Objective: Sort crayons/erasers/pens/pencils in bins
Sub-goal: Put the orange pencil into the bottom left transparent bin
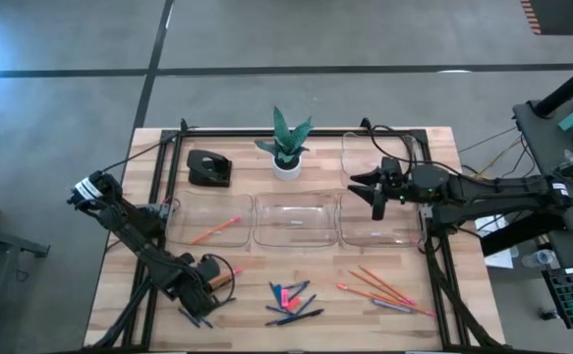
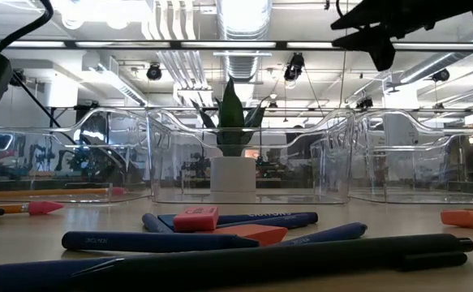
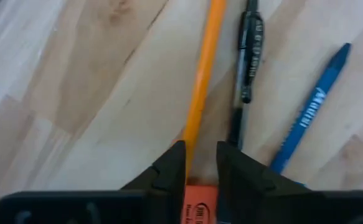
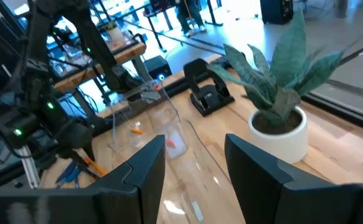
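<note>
The red eraser and black pen crowd the fingers of my left gripper at the end of the orange pencil, so next I open them and grip the pencil's body farther [image 3: 205,68] along.
My left gripper [image 1: 210,282] points down at the table's near left and is open. Its fingers stand on either side of an orange pencil [image 3: 203,93] that lies flat on the wood, near its middle. A black pen [image 3: 249,56] and a blue crayon [image 3: 312,112] lie beside it. My right gripper [image 4: 193,162] is open with nothing between its fingers. It hangs level above the right bin [image 1: 379,241]. The left bin [image 1: 210,198] holds one pencil [image 1: 215,230]. The middle bin [image 1: 296,200] stands between them. My left gripper comes down from above with its fingers [image 3: 172,171] across the orange pencil, well away from its pink end. The pencil lies on the table in the gap. Whether either finger touches it, I cannot tell.
Crayons, pens and erasers [image 1: 291,300] lie heaped at the near middle, and loose pencils [image 1: 384,290] at the near right. A fourth bin [image 1: 350,147] sits at the far right. A potted plant [image 1: 286,147] and a black desk object [image 1: 208,169] stand at the far edge.
</note>
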